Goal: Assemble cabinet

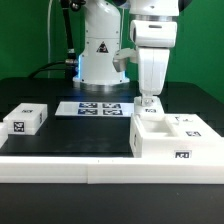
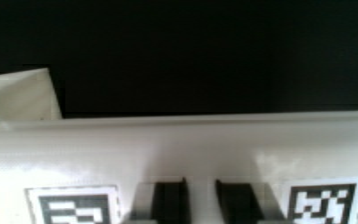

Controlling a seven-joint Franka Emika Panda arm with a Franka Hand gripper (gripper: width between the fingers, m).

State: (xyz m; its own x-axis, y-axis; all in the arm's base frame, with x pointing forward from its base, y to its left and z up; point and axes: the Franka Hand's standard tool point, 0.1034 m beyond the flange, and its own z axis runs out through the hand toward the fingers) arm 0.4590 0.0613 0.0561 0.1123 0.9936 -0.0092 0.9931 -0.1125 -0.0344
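Observation:
The robot's gripper needs to release the white door in the cabinet box's open top, beside the tagged panel (image 1: 159, 125) there.
The cabinet box (image 1: 172, 137), the biggest white piece, stands at the exterior view's right with tags on its top and front. My gripper (image 1: 148, 103) reaches straight down onto the box's far left corner. In the wrist view the white door held in my gripper runs across the picture, with a tag (image 2: 69, 206) on one side and another tag (image 2: 327, 199) on the other. My gripper (image 2: 195, 203) has its two dark fingers (image 2: 160, 203) close together, with a thin white strip of the white door held between them. A smaller white slab (image 1: 25, 120) lies at the exterior view's left.
The marker board (image 1: 100, 108) lies flat in front of the robot base (image 1: 103, 55). A long low white rail (image 1: 100, 170) runs along the table's front edge. The table top (image 1: 90, 135) is black.

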